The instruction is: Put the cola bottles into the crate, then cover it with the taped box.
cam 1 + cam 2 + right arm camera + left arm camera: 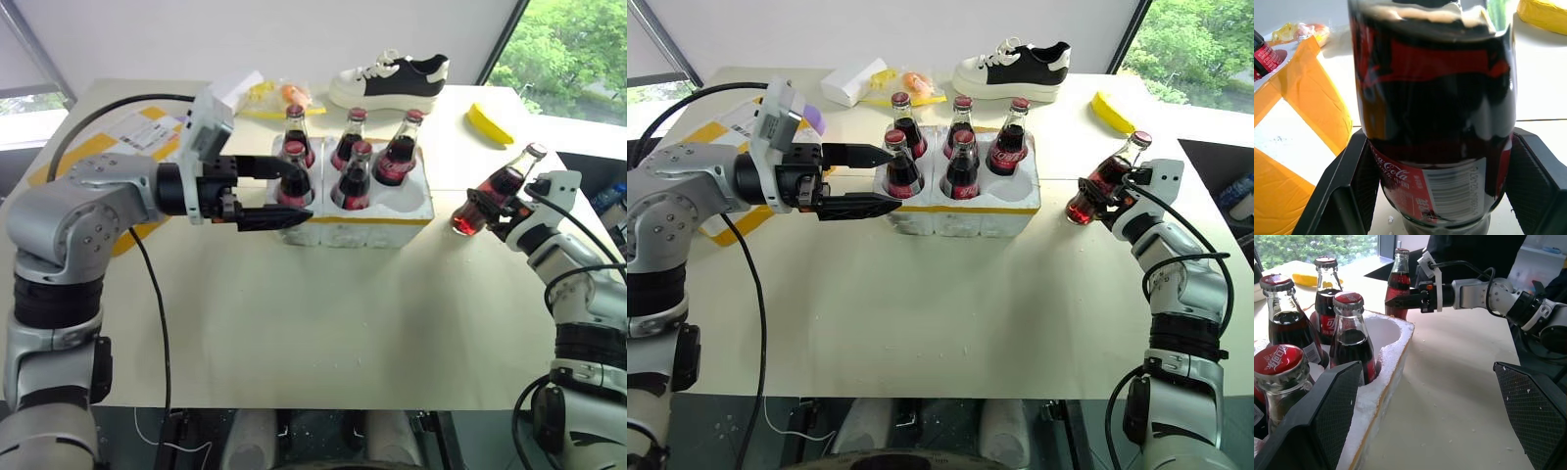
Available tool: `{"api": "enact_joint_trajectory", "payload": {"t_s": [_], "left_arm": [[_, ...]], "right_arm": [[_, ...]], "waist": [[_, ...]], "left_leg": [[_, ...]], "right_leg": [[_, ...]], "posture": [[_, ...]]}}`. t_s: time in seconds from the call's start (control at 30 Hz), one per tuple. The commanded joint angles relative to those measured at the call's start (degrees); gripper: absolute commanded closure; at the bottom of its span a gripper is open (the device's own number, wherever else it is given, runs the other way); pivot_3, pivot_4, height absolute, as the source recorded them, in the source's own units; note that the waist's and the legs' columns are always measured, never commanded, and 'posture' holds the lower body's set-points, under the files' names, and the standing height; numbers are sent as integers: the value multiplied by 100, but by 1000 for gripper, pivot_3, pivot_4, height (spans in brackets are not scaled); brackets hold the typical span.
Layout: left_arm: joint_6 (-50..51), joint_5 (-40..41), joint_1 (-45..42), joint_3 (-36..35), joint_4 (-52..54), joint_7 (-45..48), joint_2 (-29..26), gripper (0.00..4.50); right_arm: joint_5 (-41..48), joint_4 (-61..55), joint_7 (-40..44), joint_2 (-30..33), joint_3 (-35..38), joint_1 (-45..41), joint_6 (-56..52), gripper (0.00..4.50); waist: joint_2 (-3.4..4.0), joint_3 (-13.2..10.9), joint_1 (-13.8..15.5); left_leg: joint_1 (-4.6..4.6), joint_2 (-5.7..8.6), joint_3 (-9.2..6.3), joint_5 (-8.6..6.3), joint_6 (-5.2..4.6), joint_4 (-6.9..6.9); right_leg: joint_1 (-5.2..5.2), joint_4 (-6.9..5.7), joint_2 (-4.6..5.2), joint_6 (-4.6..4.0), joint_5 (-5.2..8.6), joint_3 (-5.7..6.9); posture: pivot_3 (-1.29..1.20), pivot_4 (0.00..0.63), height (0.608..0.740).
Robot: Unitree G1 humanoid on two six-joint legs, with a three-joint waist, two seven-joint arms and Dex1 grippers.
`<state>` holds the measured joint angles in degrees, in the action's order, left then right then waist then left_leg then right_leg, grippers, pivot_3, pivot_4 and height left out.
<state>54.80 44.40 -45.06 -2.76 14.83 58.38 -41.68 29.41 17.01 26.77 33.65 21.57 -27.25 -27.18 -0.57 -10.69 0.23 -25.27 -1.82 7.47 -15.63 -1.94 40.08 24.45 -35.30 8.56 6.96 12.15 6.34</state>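
Observation:
Next, my right gripper lets go of the cola bottle in the bare front hollow of the white foam crate (400, 198).
The white foam crate (392, 227) with a yellow band along its upper front edge stands mid-table. Five cola bottles (397, 155) stand upright in its wells, and the front right well (409, 199) is bare. My left gripper (894, 178) is open at the crate's front left corner, its fingertips beside the front left bottle (902, 168). To the right of the crate my right gripper (490, 208) is shut on the lower body of a sixth cola bottle (502, 182), which leans with its cap away from the crate. The taped box (125, 137) lies at the far left, partly behind my left arm.
A black and white sneaker (392, 78) sits at the back, with a small white box (230, 93) and a snack bag (279, 98) to its left. A yellow object (488, 122) lies at the back right. The table's right edge (588, 211) runs close to my right arm.

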Motion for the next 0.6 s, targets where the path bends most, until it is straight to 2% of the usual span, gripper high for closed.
{"api": "enact_joint_trajectory", "payload": {"t_s": [0.03,0.2,0.33,0.47,0.6], "left_arm": [[-43,51,-78,-25,185,-34,-62,0],[-26,68,-41,-52,224,-81,-69,0],[-33,78,-6,-64,230,-100,-92,0],[-55,49,0,-58,210,-131,-84,0],[-60,47,6,-81,221,-172,-83,0]], "right_arm": [[27,-381,39,106,172,-3,111,1691],[525,-1483,77,361,367,-264,-387,1691],[998,-2231,49,380,340,-537,-894,1691],[1590,-2965,108,225,46,-954,-1378,1691],[1709,-3229,195,136,-338,-1011,-1572,1691]], "waist": [[0,0,0],[44,-26,-3],[51,-30,-18],[50,-30,-87],[45,-26,-65]], "left_leg": [[0,0,0,0,0,0],[-3,0,1,0,0,0],[-5,-1,2,3,5,-7],[-5,-1,2,3,6,-8],[-5,0,-1,3,5,-8]], "right_leg": [[0,0,0,0,0,0],[5,-1,1,0,0,-1],[14,-3,-2,0,0,-2],[14,-2,-2,0,0,-2],[10,-1,-1,0,0,-1]], "posture": [[0,150,740],[0,150,740],[0,150,740],[0,150,740],[0,150,740]]}}
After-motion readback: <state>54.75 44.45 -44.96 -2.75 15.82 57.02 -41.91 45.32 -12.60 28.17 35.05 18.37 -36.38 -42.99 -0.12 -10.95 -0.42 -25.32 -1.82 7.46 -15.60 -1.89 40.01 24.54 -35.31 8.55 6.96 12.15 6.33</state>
